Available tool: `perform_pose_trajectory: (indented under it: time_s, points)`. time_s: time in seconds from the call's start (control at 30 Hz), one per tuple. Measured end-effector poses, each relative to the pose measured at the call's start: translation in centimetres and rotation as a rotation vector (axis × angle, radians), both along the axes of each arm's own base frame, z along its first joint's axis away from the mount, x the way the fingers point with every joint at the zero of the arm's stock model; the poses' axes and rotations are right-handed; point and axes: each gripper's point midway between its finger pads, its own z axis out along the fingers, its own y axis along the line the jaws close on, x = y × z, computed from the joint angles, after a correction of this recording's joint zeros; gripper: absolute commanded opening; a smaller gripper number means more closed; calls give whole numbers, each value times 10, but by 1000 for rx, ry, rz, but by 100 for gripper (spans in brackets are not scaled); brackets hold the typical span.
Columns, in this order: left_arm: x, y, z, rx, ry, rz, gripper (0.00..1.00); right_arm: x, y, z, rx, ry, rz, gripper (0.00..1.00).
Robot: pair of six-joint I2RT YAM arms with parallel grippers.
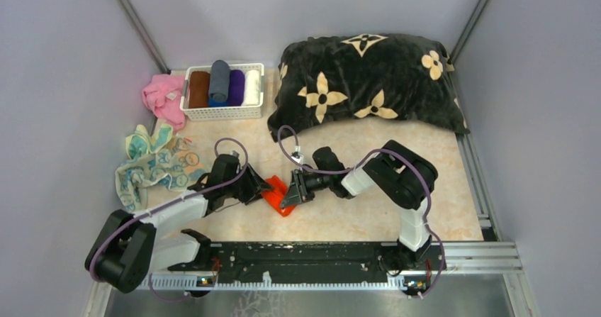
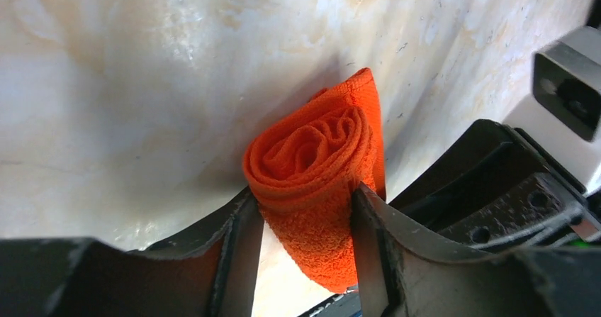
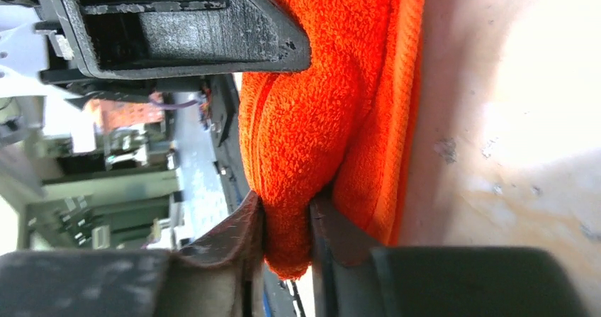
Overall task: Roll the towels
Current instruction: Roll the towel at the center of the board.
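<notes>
My left gripper is at the orange-red towel, whose loose edge sticks out from its spiral end, so I need to open it, roll the towel's edge in and grip around the whole roll [image 1: 277,195].
The orange-red towel [image 1: 278,194] lies partly rolled at the table's middle front. My left gripper [image 1: 259,189] is shut on its rolled left end; the spiral end [image 2: 312,162] shows between its jaws in the left wrist view. My right gripper [image 1: 290,193] is shut on the other end [image 3: 301,140], pinching a thick fold. A pale towel with teal patches [image 1: 150,162] and printed circles lies crumpled at the left edge.
A white basket [image 1: 223,111] holding several rolled towels stands at the back left, a pink cloth [image 1: 163,97] beside it. A big black cushion with cream flowers [image 1: 368,83] fills the back right. Grey walls close in both sides.
</notes>
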Motion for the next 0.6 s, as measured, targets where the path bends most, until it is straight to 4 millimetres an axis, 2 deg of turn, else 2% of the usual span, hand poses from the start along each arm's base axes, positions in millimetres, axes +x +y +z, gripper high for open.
perform_pose_trajectory:
  time_s: [0.07, 0.13, 0.17, 0.37, 0.6]
  points:
    - [2, -2, -1, -5, 1, -6, 49, 2, -3, 2, -33, -22, -19, 35]
    - [4, -5, -2, -12, -1, -11, 49, 5, -8, 6, -84, -79, -43, 53]
    - [4, -6, -2, -12, -2, -15, 49, 5, -10, 8, -109, -103, -51, 56]
    - [7, -7, -2, -2, -11, -27, 49, 10, -28, 29, -304, -349, -104, 62]
    - [8, -7, -2, 18, -16, -34, 50, 3, -15, 58, -475, -741, -98, 63]
